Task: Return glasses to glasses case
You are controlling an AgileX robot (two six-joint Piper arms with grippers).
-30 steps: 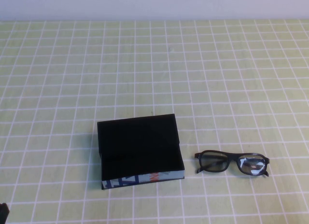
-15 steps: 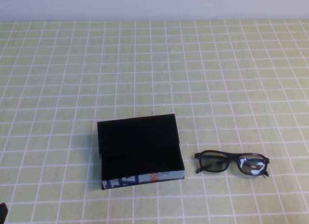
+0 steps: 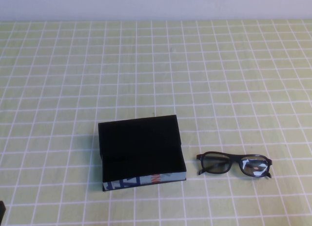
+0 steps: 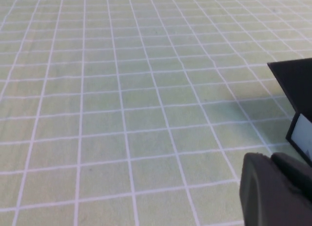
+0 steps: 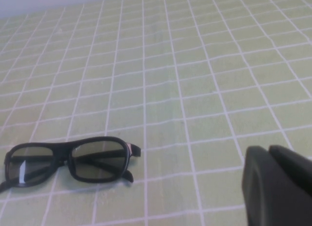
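Note:
The robot's right gripper will next move to the bridge (image 3: 235, 158) (image 5: 62, 151) between the lenses of the black-framed glasses and close there.
The glasses case (image 3: 141, 153), matte black with a blue-and-white front strip and an orange mark, lies at the table's near middle. Its corner shows in the left wrist view (image 4: 295, 84). The black-framed glasses (image 3: 234, 164) lie on the table just right of the case, apart from it, and also show in the right wrist view (image 5: 70, 160). My left gripper (image 4: 270, 160) is shut and empty, low near the case's left side; only a dark sliver of it (image 3: 1, 212) shows in the high view. My right gripper (image 5: 267, 153) is shut and empty, short of the glasses, and out of the high view.
A green cloth with a white grid (image 3: 156, 70) covers the whole table. A pale wall (image 3: 156, 4) runs along the far edge.
The dark bit of my left arm at the bottom left corner of the high view has shrunk back a little. The case and the glasses have not moved.

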